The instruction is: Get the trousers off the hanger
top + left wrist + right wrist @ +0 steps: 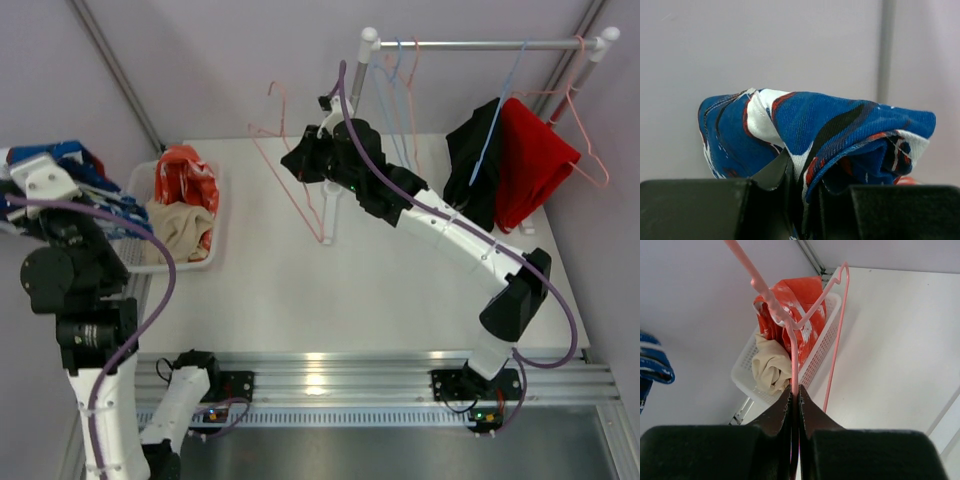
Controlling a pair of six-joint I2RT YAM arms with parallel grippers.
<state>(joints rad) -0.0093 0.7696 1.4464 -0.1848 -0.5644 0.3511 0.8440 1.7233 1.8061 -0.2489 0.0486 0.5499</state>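
Next, I open my left gripper to let go of the blue trousers, now held up beside the basket, on top of the beige trousers in the white basket (172, 208).
My left gripper (805, 200) is shut on the blue trousers with a white pattern (815, 130) and holds them up at the far left, beside the basket (60, 165). My right gripper (795, 395) is shut on the wire of a bare pink hanger (790, 335), held over the table's back middle (300, 200). Orange-red trousers (185, 175) and beige trousers (180, 225) lie in the white basket (215, 215). Black trousers (475, 160) and red trousers (530, 165) hang on hangers from the rail (480, 44).
The rack stands at the back right, with a few empty hangers (400, 90) on its left end. The basket (825, 355) sits at the table's left edge. Grey walls close in the left, back and right.
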